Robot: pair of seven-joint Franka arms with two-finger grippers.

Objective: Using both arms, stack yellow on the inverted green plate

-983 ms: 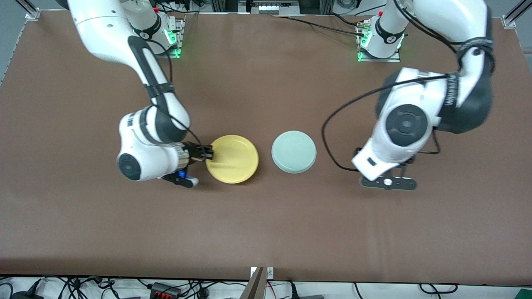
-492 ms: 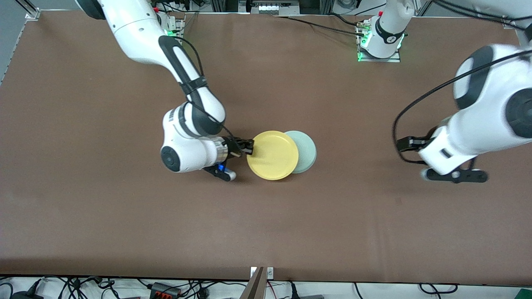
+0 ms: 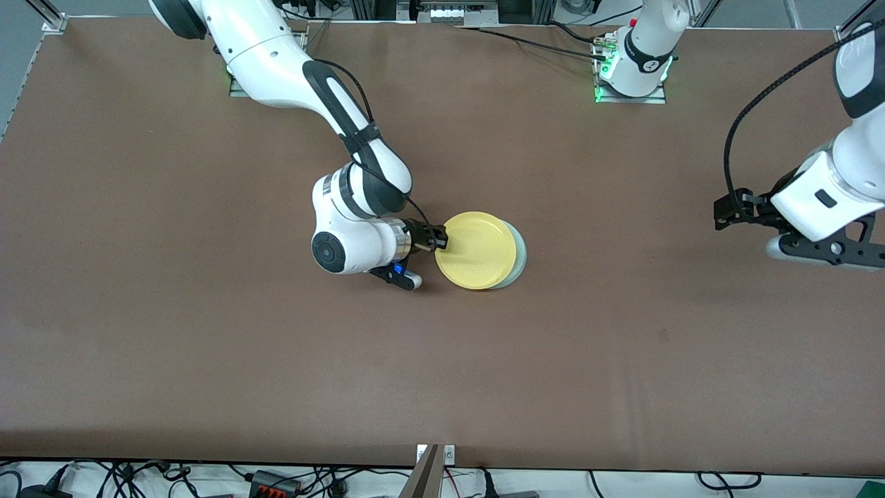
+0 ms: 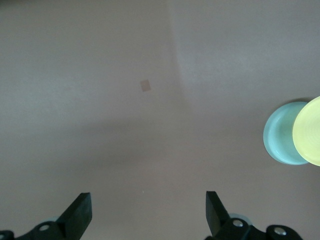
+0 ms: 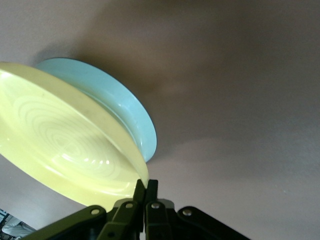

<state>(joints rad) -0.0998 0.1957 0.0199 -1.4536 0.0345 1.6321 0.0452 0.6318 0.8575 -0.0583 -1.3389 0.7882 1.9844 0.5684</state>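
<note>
Next, my right gripper puts the yellow plate down squarely over the middle of the inverted green plate (image 3: 487,252) (image 5: 91,116).
The yellow plate (image 3: 478,250) is held by its rim in my right gripper (image 3: 438,238), which is shut on it, over the inverted pale mint-green plate (image 3: 520,257). It covers most of the green plate; only a thin crescent shows toward the left arm's end. In the right wrist view the yellow plate (image 5: 65,150) is tilted above the green plate (image 5: 120,107), its rim pinched in my right gripper (image 5: 145,186). My left gripper (image 3: 724,211) is open and empty, up over the table at the left arm's end. The left wrist view shows both plates far off, the green plate (image 4: 280,134) and the yellow plate (image 4: 309,131).
The brown table (image 3: 207,346) bears the two arm bases (image 3: 632,69) along the edge farthest from the front camera. A small brownish mark (image 4: 145,85) lies on the table in the left wrist view.
My right gripper has carried the yellow plate from beside the green plate to over it. My left arm has swung away toward its own end of the table.
</note>
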